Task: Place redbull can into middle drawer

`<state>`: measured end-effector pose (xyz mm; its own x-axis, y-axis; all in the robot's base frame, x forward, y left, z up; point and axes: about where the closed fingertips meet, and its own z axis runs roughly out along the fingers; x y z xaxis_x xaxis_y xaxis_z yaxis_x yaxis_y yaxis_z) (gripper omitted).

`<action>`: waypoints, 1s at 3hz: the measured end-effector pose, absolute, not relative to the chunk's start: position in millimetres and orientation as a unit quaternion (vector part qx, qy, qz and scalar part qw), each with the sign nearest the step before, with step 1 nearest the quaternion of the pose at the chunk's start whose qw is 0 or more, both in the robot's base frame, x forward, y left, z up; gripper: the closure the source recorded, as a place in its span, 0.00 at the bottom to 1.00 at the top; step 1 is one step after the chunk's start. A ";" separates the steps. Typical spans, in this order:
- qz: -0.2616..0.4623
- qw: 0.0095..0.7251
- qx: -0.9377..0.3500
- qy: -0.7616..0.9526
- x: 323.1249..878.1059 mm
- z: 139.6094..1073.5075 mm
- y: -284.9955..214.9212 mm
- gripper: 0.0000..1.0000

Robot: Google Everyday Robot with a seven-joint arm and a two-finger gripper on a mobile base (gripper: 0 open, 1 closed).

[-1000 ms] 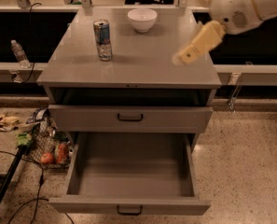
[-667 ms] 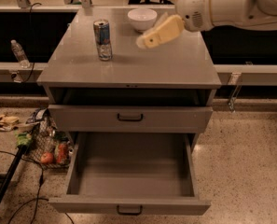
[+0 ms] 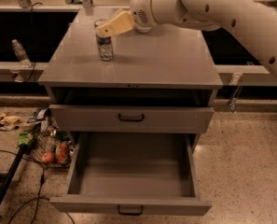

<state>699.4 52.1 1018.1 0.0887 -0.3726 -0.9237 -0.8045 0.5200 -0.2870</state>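
Observation:
I will next move my gripper to the redbull can's middle (image 3: 104, 42), below the can's rim, and close it there.
The redbull can (image 3: 105, 46) stands upright on the left part of the grey cabinet top (image 3: 166, 59). My gripper (image 3: 102, 31), cream-coloured at its tip, reaches in from the upper right and sits right at the can's top, covering part of its rim. The white arm (image 3: 222, 8) stretches away to the upper right. The middle drawer (image 3: 133, 174) is pulled wide open at the bottom, its bare grey floor showing and its black handle (image 3: 130, 211) at the front. The drawer above it (image 3: 131, 118) is nearly shut.
A clear water bottle (image 3: 20, 52) stands on a ledge at the left. Floor clutter with a wire basket of food (image 3: 51, 148) and a black pole (image 3: 7, 183) lie left of the open drawer. Speckled floor spreads to the right.
My gripper has swung from the right side of the cabinet top leftward across it and now sits at the top of the can. The can and drawers have not moved.

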 end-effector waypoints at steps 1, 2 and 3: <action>0.190 0.569 -0.424 0.678 714.3 1001.8 41.4 0.00; 0.222 0.572 -0.400 0.681 723.8 959.9 57.3 0.00; 0.237 0.581 -0.387 0.675 742.8 933.7 71.2 0.00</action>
<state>742.8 71.2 933.7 -0.0250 -0.2461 -0.9689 -0.7982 0.5884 -0.1289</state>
